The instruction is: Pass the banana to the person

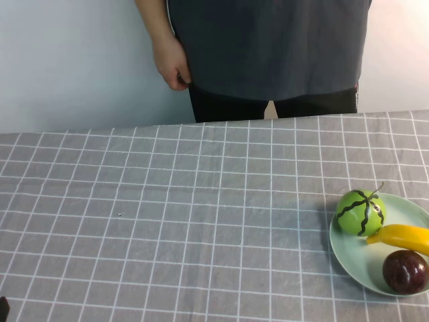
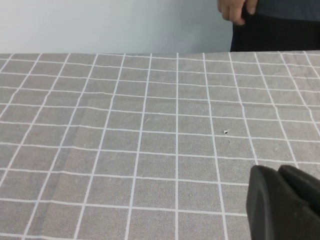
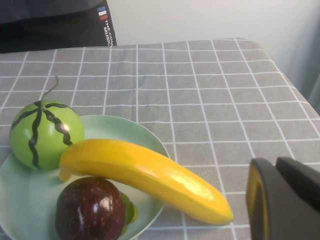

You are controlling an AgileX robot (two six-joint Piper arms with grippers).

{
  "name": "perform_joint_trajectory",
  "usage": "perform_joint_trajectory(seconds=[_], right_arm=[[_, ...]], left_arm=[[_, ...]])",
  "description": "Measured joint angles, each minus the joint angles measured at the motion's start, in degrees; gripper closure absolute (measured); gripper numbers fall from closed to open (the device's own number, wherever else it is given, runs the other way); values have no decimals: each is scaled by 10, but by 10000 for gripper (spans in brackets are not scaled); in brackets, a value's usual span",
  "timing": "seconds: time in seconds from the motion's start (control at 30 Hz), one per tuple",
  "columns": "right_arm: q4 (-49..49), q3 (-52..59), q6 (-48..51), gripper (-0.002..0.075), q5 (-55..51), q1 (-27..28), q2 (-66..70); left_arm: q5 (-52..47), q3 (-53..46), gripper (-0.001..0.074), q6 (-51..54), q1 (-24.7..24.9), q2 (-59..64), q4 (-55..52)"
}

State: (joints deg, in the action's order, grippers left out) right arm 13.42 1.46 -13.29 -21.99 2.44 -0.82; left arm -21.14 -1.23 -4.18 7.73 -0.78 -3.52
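Observation:
Next, my right gripper closes on the banana's outer half [image 1: 425, 240] [image 3: 161, 176], close to where the banana goes over the pale green plate's rim.
The yellow banana [image 1: 402, 237] lies on a pale green plate [image 1: 354, 258] at the table's right edge, between a green striped fruit and a dark purple fruit. In the right wrist view the banana [image 3: 145, 177] sticks out over the plate rim [image 3: 150, 137]. My right gripper [image 3: 274, 162] is shut and empty, a short way off the banana's tip, and is out of the high view. My left gripper [image 2: 277, 172] is shut and empty over bare cloth at the left. The person [image 1: 268, 47] stands behind the far edge, one hand [image 1: 171, 64] hanging down.
The green striped fruit [image 1: 360, 212] and the purple fruit [image 1: 405, 270] share the plate with the banana. A grey checked cloth [image 1: 167, 201] covers the table. The table's right edge [image 3: 295, 85] is near the plate. A white wall is behind.

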Motion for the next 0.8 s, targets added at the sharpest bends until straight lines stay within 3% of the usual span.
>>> perform_joint_trajectory(seconds=[0.8], right_arm=[[23, 0, 0, 732, 0, 0, 0]], left_arm=[[0, 0, 740, 0, 0, 0, -1]])
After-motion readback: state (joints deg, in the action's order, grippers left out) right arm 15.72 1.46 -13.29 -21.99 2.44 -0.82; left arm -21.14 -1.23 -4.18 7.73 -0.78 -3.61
